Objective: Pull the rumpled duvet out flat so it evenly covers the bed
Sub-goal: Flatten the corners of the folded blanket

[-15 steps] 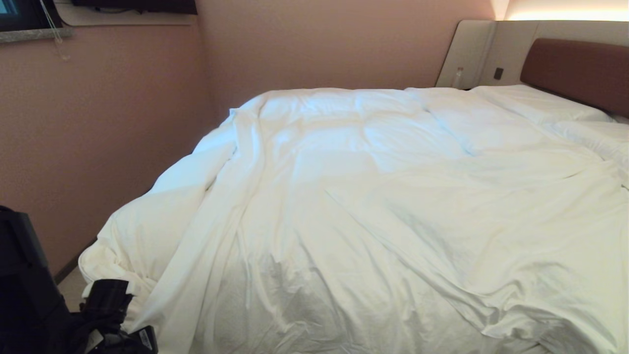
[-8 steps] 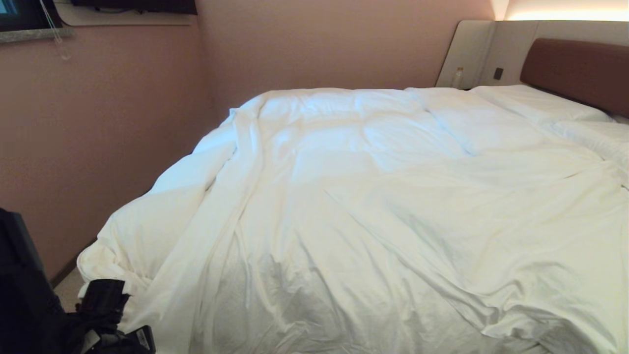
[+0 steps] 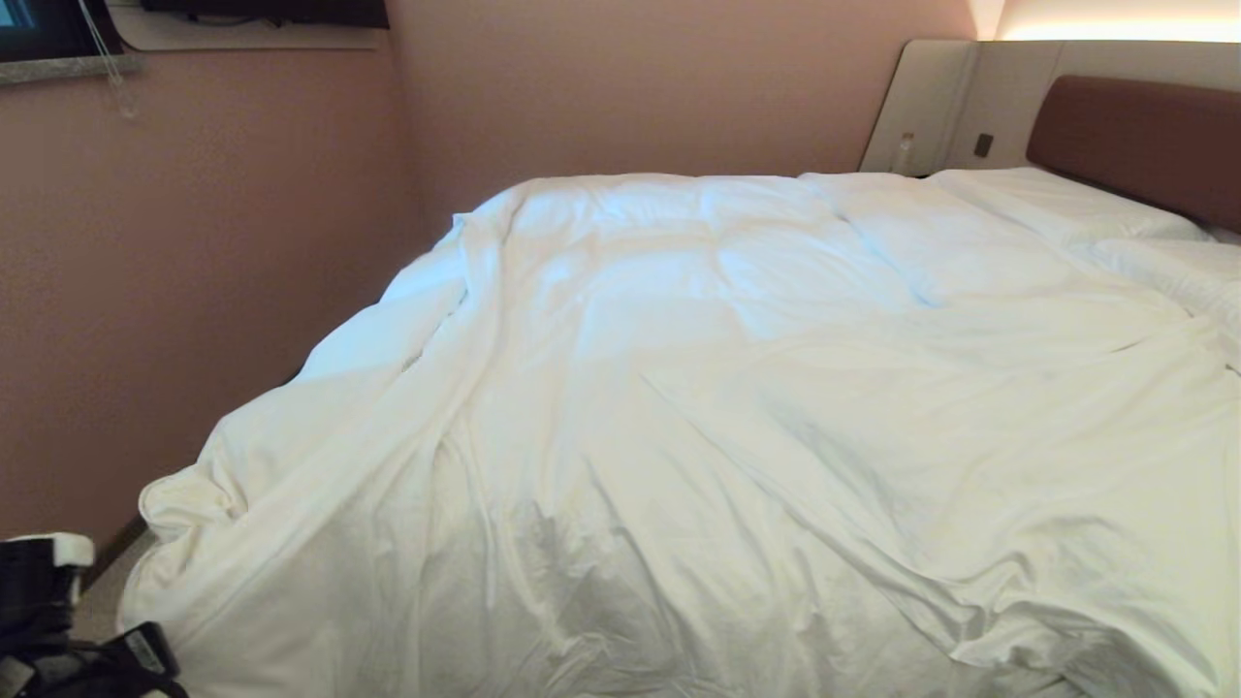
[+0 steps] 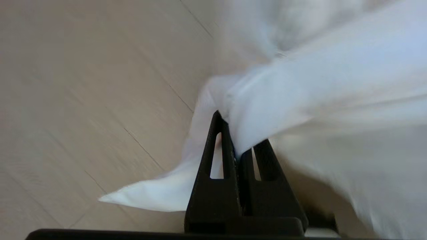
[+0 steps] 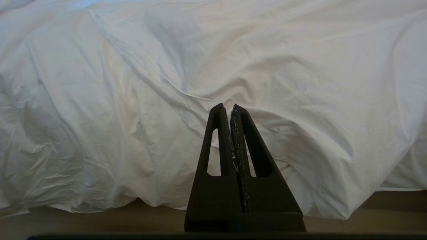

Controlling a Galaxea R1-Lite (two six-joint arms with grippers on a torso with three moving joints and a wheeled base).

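Observation:
The robot's left gripper should release the corner of the duvet, draped over the bed's foot corner (image 3: 161, 519) near the pink wall.
The white duvet (image 3: 737, 388) lies wrinkled over the bed, whose brown headboard (image 3: 1134, 136) shows at the far right. Its near left corner is drawn out toward the wall in long taut folds. My left gripper (image 4: 233, 133) is shut on that corner of the duvet (image 4: 317, 86), with cloth bunched between the fingers and a loose tip hanging over the floor. In the head view only the left arm (image 3: 39, 620) shows, at the lower left edge. My right gripper (image 5: 230, 106) is shut and holds nothing, facing the duvet (image 5: 200, 60) where it hangs over the bed's side.
A pink wall (image 3: 194, 291) runs close along the bed's left side, leaving a narrow strip of floor (image 3: 107, 582). White pillows (image 3: 1057, 204) lie by the headboard. A small bottle (image 3: 906, 150) stands in front of a beige panel. Pale wood floor (image 4: 83, 100) lies under the left gripper.
My left arm has swung left and low toward the picture's edge, dragging the duvet's near left corner with it. The bunched folds there have stretched out. The right arm has not moved.

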